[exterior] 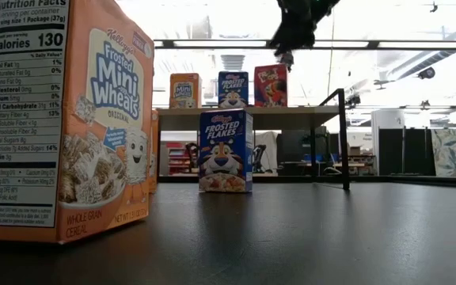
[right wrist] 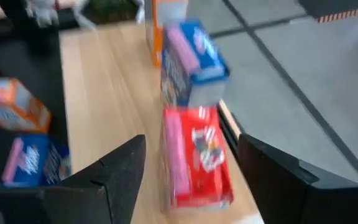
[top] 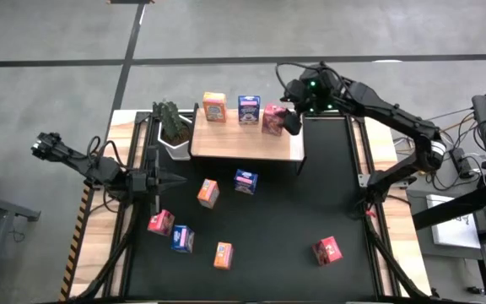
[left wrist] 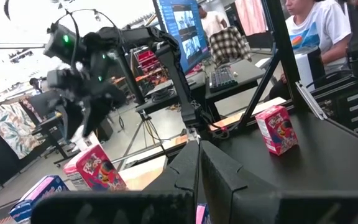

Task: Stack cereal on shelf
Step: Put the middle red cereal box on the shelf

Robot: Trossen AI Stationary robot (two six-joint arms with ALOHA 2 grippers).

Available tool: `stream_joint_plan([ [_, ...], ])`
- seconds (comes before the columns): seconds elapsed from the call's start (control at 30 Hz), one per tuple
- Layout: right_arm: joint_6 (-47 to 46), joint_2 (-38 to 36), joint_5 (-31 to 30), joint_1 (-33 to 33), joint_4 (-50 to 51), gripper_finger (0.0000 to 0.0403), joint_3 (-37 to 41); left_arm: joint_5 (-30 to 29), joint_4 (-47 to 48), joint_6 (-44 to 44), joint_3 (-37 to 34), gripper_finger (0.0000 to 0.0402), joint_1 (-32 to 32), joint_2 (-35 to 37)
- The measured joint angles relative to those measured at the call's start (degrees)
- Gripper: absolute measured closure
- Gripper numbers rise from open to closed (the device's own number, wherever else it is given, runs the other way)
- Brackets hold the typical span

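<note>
Next, I close my right gripper empty, just a little above the wooden shelf [top: 272, 146] [right wrist: 150, 186] that is in front of the pink-red box.
Three cereal boxes stand upright in a row along the far edge of the wooden shelf [top: 243, 143]: orange [top: 214, 106], blue [top: 249, 109] and pink-red [top: 272, 119]. My right gripper [top: 291, 121] is open just above the pink-red box [right wrist: 197, 158]. Its fingers stand on either side of the box, apart from it. In the low view the gripper [exterior: 291, 36] hangs above that box [exterior: 270, 85]. My left gripper [top: 174, 180] is shut and empty, raised well above the mat at the left, near the shelf's front. Several more boxes lie on the black mat [top: 285, 211].
On the mat lie an orange box [top: 208, 193], a blue box [top: 245, 181], a pink box [top: 160, 223], a blue box [top: 181, 239], an orange box [top: 223, 255] and a pink-red box [top: 327, 250]. A potted plant [top: 173, 125] stands left of the shelf.
</note>
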State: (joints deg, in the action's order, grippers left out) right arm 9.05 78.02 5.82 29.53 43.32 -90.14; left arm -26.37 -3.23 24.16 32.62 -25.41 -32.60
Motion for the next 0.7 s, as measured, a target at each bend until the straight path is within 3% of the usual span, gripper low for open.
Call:
stream_joint_plan([
  [0.27, -0.4, 0.2, -0.8, -9.0, -2.3, 0.0211, -1.7, 0.0, 0.0, 0.0, 0.0, 0.0402, 0.0, 0.0],
  [0.47, 2.4, 3.7, -12.8, -17.0, -1.3, 0.0278, -1.6, 0.0, 0.1, 0.0, 0.0, 0.0402, 0.0, 0.0],
  [0.7, 4.5, 11.0, -22.9, -20.8, -0.8, 0.0355, -1.6, 0.0, 0.3, 0.0, 0.0, 0.0402, 0.0, 0.0],
])
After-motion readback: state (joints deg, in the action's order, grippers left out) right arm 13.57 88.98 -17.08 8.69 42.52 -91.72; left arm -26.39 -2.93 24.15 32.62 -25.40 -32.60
